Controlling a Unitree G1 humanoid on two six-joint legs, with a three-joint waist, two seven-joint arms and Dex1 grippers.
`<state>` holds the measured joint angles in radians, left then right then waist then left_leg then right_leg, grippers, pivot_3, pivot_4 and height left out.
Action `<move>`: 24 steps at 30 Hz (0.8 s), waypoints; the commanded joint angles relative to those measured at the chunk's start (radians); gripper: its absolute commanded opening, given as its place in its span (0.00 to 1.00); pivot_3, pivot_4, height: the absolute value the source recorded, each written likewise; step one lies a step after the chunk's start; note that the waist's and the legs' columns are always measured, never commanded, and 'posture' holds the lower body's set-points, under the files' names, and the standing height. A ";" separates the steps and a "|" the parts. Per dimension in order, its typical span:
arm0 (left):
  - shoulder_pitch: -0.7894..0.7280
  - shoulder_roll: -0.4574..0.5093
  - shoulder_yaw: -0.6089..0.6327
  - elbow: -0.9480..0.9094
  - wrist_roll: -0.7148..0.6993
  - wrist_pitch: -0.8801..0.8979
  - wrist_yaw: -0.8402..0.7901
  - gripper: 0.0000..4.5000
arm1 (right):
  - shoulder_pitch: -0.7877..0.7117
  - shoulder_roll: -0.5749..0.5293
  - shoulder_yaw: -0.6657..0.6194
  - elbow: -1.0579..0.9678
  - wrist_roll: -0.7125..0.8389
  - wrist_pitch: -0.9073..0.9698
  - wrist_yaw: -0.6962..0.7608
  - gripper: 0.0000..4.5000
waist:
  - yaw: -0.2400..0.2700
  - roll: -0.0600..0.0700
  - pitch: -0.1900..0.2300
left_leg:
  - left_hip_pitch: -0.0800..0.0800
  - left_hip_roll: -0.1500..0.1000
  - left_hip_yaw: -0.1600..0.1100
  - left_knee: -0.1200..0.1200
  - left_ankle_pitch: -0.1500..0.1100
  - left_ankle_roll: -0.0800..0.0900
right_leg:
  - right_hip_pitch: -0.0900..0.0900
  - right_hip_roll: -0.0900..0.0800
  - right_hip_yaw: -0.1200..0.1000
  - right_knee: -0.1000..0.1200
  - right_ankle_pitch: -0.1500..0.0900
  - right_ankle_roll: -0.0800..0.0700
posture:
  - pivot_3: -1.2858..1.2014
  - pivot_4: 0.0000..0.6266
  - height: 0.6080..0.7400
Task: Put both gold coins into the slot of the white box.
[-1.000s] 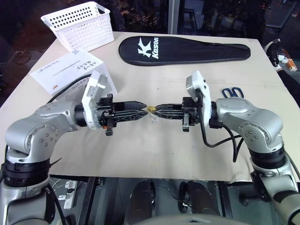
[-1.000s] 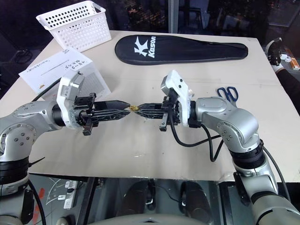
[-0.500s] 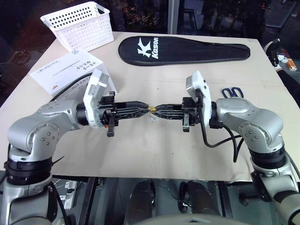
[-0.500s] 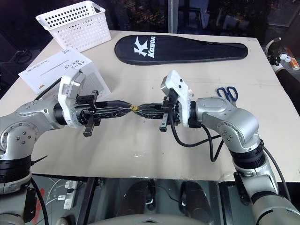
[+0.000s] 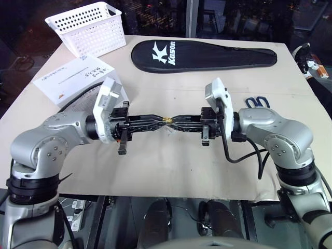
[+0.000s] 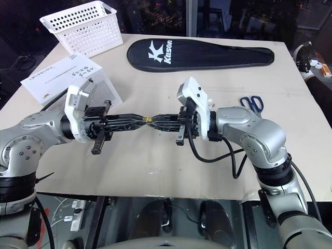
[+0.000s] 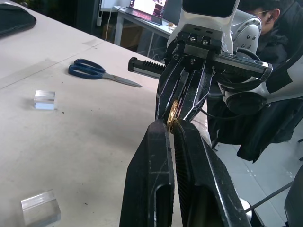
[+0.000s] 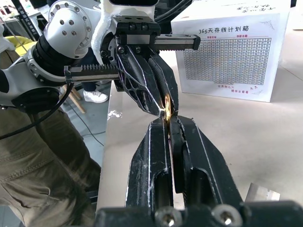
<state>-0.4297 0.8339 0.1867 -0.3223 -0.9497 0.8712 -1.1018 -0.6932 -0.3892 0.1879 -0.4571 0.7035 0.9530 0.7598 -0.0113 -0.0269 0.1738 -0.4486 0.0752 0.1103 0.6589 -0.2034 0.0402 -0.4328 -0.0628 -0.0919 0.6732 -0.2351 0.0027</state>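
Next, I release the gold coin from my left gripper in the middle of the slot point(image 5: 74, 75) on the lettered top of the white box. The coin is now above the table's middle.
My two grippers meet tip to tip above the middle of the table. One gold coin point(image 5: 167, 120) stands on edge between them. My right gripper point(image 5: 173, 120) is shut on it from the right, and my left gripper point(image 5: 162, 120) is shut on its other edge. The left wrist view shows the coin point(image 7: 172, 112) pinched at my left fingertips point(image 7: 163, 130). The white box point(image 5: 78, 79) lies at the left behind my left arm, its slot point(image 5: 72, 79) a thin line on the lettered top face. The box's grid panel point(image 8: 227, 56) shows in the right wrist view.
A white perforated basket point(image 5: 88, 26) stands at the back left and a black racket cover point(image 5: 202, 54) lies at the back. Blue scissors point(image 5: 258, 101) lie at the right. Two clear plastic holders point(image 7: 45, 99) rest on the table. A person's trousers point(image 8: 42, 161) show beyond the table edge.
My left gripper's fingers have edged rightward onto the coin and closed on it. The right gripper has kept still, shut on the coin.
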 commanded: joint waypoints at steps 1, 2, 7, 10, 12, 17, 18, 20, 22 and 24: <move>-0.023 -0.009 0.006 -0.012 -0.014 -0.014 0.005 0.01 | -0.027 0.009 0.004 -0.039 0.037 -0.008 0.021 0.00 | 0.000 0.000 0.000 | 0.000 0.000 0.000 0.000 0.000 0.000 | 0.000 0.000 0.000 0.000 0.000 0.000 | 0.52 0.24 1.00; -0.023 -0.011 0.008 -0.012 -0.015 -0.014 0.006 0.01 | -0.026 0.006 0.002 -0.041 0.043 -0.005 0.026 0.00 | 0.000 0.000 0.000 | 0.000 0.000 0.000 0.000 0.000 0.000 | 0.000 0.000 0.000 0.000 0.000 0.000 | 0.52 0.24 1.00; -0.013 -0.004 0.050 -0.001 -0.037 0.004 0.028 0.00 | -0.008 0.014 -0.015 -0.035 0.038 -0.038 0.022 0.17 | 0.000 0.000 0.000 | 0.000 0.000 0.000 0.000 0.000 0.000 | 0.000 0.000 0.000 0.000 0.000 0.000 | 0.52 0.24 1.00; -0.003 0.016 0.104 0.019 -0.067 0.028 0.057 0.00 | 0.010 0.013 -0.044 -0.039 0.021 -0.053 -0.016 0.46 | -0.001 0.000 0.000 | 0.000 0.000 0.000 0.000 0.000 0.000 | 0.000 0.000 0.000 0.000 0.000 0.000 | 0.52 0.24 1.00; -0.002 0.025 0.139 0.036 -0.082 0.043 0.082 0.00 | 0.017 0.004 -0.062 -0.049 0.017 -0.056 -0.037 0.67 | -0.001 0.000 0.000 | 0.000 0.000 0.000 0.000 0.000 0.000 | 0.000 0.000 0.000 0.000 0.000 0.000 | 0.52 0.24 1.00; -0.053 0.085 0.245 0.156 -0.072 0.058 0.149 0.00 | 0.034 -0.058 -0.136 -0.132 0.047 -0.041 -0.071 0.97 | 0.002 0.000 0.000 | 0.000 0.000 0.000 0.000 0.000 0.000 | 0.000 0.000 0.000 0.000 0.000 0.000 | 0.52 0.24 1.00; -0.070 0.102 0.258 0.187 -0.062 0.053 0.154 0.00 | 0.034 -0.068 -0.150 -0.145 0.055 -0.039 -0.078 0.97 | 0.002 0.000 0.000 | 0.000 0.000 -0.001 0.000 0.000 0.000 | 0.000 0.000 -0.001 0.000 0.000 0.000 | 0.52 0.24 1.00; -0.110 0.137 0.269 0.253 -0.025 0.029 0.167 0.00 | 0.032 -0.089 -0.178 -0.168 0.072 -0.042 -0.087 0.97 | 0.002 0.000 0.000 | 0.000 0.000 -0.001 0.000 0.000 0.000 | 0.000 0.000 -0.001 0.000 0.000 0.000 | 0.52 0.24 1.00; -0.189 0.210 0.244 0.392 0.083 -0.048 0.164 0.00 | 0.026 -0.123 -0.224 -0.194 0.089 -0.045 -0.093 0.97 | 0.002 0.000 0.000 | 0.000 0.000 -0.001 0.000 0.000 0.000 | 0.000 0.000 -0.001 0.000 0.000 0.000 | 0.52 0.24 1.00; -0.257 0.274 0.193 0.519 0.192 -0.134 0.129 0.00 | 0.030 -0.158 -0.266 -0.215 0.114 -0.049 -0.090 0.97 | 0.002 0.000 0.000 | 0.000 0.000 -0.001 0.000 0.000 0.000 | 0.000 0.000 -0.001 -0.001 0.000 0.000 | 0.52 0.24 1.00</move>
<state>-0.6494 1.0608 0.3879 0.1260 -0.8373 0.8157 -0.9473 -0.6503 -0.5280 -0.0192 -0.6235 0.7866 0.9242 0.6697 -0.0092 -0.0271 0.1741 -0.4489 0.0747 0.1097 0.6586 -0.2035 0.0402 -0.4327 -0.0628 -0.0932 0.6722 -0.2353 0.0028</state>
